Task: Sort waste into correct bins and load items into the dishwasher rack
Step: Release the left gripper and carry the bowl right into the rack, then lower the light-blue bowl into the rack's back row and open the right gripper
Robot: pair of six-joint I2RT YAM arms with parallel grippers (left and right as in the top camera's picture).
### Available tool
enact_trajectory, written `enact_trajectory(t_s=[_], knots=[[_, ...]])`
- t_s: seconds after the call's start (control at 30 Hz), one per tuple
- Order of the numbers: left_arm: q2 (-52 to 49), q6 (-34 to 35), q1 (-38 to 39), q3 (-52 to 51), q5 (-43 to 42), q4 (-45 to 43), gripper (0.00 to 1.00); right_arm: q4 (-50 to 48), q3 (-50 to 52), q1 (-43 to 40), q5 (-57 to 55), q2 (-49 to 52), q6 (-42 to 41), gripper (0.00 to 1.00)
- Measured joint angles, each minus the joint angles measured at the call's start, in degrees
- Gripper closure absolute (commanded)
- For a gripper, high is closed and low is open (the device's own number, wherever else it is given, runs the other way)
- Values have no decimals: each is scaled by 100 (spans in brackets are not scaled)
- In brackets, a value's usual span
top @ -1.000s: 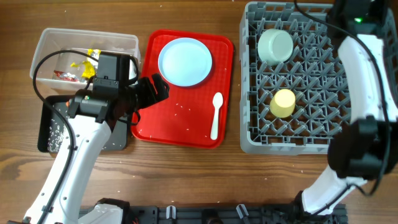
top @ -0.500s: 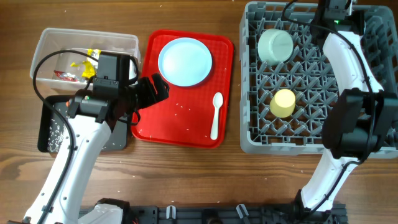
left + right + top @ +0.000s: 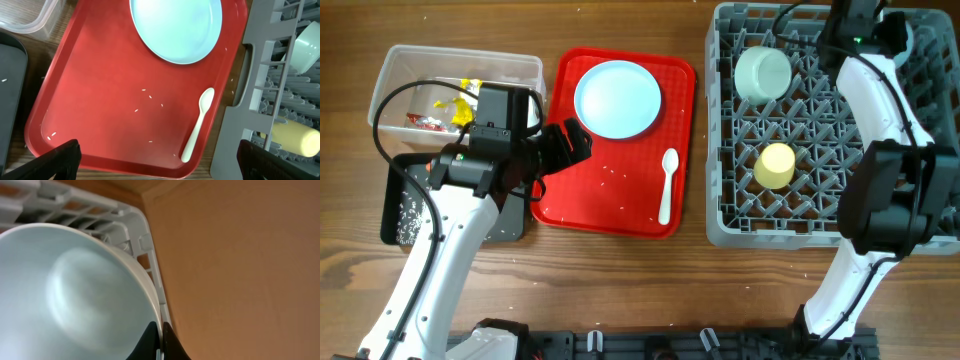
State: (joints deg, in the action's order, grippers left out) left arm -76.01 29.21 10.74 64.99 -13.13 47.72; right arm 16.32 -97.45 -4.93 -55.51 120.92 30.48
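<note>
My right gripper should release the light blue bowl, now at the rack's far corner, among the grey rack's far wires [image 3: 845, 73], opposite the other bowl.
A light blue plate [image 3: 617, 98] and a white spoon [image 3: 667, 185] lie on the red tray; both also show in the left wrist view, the plate [image 3: 175, 27] and the spoon [image 3: 197, 125], with a few rice grains [image 3: 147, 97]. My left gripper [image 3: 160, 160] is open and empty over the tray's near left part [image 3: 565, 145]. The grey rack [image 3: 730, 210] holds a bowl [image 3: 763, 73] and the yellow cup [image 3: 775, 165]. My right gripper [image 3: 160, 340] is shut on the rim of a second bowl [image 3: 70, 295] at the rack's far right corner.
The clear tub [image 3: 410, 70] at far left holds yellow and red wrappers [image 3: 455, 105]. The black tray [image 3: 400, 210] below it holds rice, partly hidden by my left arm. Bare wood lies right of the rack [image 3: 240, 270]. Carrot, lump and tissue are out of view.
My right arm has swung in over the rack's far right corner. The left arm and the tray items have not moved.
</note>
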Motion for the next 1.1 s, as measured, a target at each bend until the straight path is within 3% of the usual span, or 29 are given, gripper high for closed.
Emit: enact_trajectory(t_s=[0.4,1.1], knots=[[0,0,0,0,0,0,0,-361,173,37,-127,-2,251,96],[0,0,0,0,2,0,0,-1469,442,83,-116,-2,1779,96]])
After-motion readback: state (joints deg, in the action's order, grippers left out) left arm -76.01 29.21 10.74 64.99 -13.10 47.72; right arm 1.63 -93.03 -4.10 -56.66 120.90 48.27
